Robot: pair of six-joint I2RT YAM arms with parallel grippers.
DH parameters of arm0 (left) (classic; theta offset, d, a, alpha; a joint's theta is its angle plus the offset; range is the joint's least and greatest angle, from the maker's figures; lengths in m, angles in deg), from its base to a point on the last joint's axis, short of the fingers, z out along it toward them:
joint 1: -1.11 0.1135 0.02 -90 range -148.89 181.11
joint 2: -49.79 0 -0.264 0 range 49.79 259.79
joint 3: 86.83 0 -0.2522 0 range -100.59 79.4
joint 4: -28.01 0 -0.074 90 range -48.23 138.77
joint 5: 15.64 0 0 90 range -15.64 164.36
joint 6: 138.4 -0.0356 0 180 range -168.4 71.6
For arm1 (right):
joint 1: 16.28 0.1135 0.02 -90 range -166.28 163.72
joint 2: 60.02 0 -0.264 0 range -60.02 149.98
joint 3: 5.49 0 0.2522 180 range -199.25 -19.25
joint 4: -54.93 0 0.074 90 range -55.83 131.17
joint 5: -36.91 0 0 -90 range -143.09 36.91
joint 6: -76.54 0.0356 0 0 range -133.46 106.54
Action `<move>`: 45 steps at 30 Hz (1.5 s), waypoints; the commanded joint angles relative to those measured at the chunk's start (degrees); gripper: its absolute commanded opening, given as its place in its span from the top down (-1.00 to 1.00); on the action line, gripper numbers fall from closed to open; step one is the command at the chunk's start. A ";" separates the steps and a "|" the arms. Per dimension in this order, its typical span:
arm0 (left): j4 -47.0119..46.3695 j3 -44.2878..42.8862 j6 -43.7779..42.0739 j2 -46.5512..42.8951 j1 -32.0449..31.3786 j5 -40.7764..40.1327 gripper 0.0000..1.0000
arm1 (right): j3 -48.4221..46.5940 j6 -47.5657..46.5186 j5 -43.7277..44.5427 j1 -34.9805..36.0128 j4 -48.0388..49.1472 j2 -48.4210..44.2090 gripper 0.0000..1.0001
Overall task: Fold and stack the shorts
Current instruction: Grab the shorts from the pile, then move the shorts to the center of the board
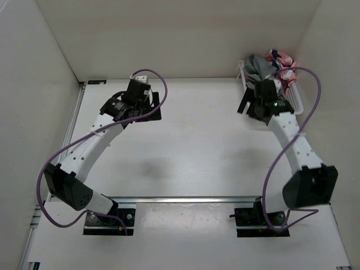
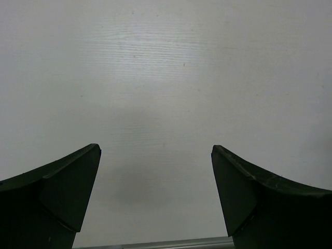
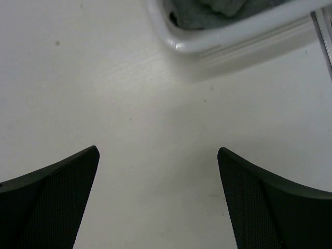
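Note:
I need to move my right gripper next to the crumpled middle of the grey shorts (image 1: 262, 76) in the white basket, beside the pink patterned cloth, and close it there.
Grey shorts (image 1: 257, 68) lie crumpled in a white basket (image 1: 296, 98) at the table's back right corner, with pink patterned cloth (image 1: 281, 59) beside them. In the right wrist view a bit of the grey cloth (image 3: 207, 11) shows inside the basket rim (image 3: 228, 39). My right gripper (image 1: 252, 100) is open and empty, hovering over bare table just in front of the basket; its midpoint in the right wrist view (image 3: 158, 155) lies over bare table. My left gripper (image 1: 136, 100) is open and empty over bare table at the back left, as the left wrist view (image 2: 155, 153) shows.
White walls enclose the table on the left, back and right. A metal rail (image 1: 185, 199) runs across near the arm bases. Purple cables (image 1: 56, 163) loop from both arms.

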 commanded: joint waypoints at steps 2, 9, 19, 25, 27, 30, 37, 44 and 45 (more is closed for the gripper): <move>-1.29 -5.11 -1.00 2.64 -0.54 3.34 -0.99 | -15.06 1.06 -11.24 -10.51 0.78 11.37 -0.98; 1.44 -12.77 -2.67 10.64 -0.54 4.94 -0.99 | -38.42 -2.36 -7.01 -15.46 -3.17 37.02 -0.95; 4.07 -18.22 -3.19 16.18 -0.54 3.36 -0.99 | -63.33 -2.98 -4.54 -16.60 -7.40 57.36 0.48; 4.60 -19.36 -3.19 16.18 -0.54 3.36 -0.99 | -62.88 -4.11 -1.90 -14.67 -4.25 45.61 1.00; 4.60 -19.37 -2.58 15.49 -0.54 4.75 -0.99 | -64.38 -5.43 -3.81 -13.88 -3.71 42.61 1.00; 4.60 -18.85 -2.58 14.08 -0.02 4.76 -0.99 | -68.86 -7.28 -8.30 -11.77 -2.40 36.89 1.00; 10.49 -23.67 -3.63 9.78 8.23 -3.86 -0.99 | -70.54 -6.40 -27.01 -6.16 5.86 23.63 1.00; 10.49 -23.06 -0.92 0.99 23.09 3.25 -0.99 | -68.53 -3.94 -36.96 4.22 7.10 20.36 1.00; 10.49 -23.06 -0.91 0.98 26.50 4.66 -0.99 | -67.82 -3.42 -37.93 5.45 7.10 19.83 1.00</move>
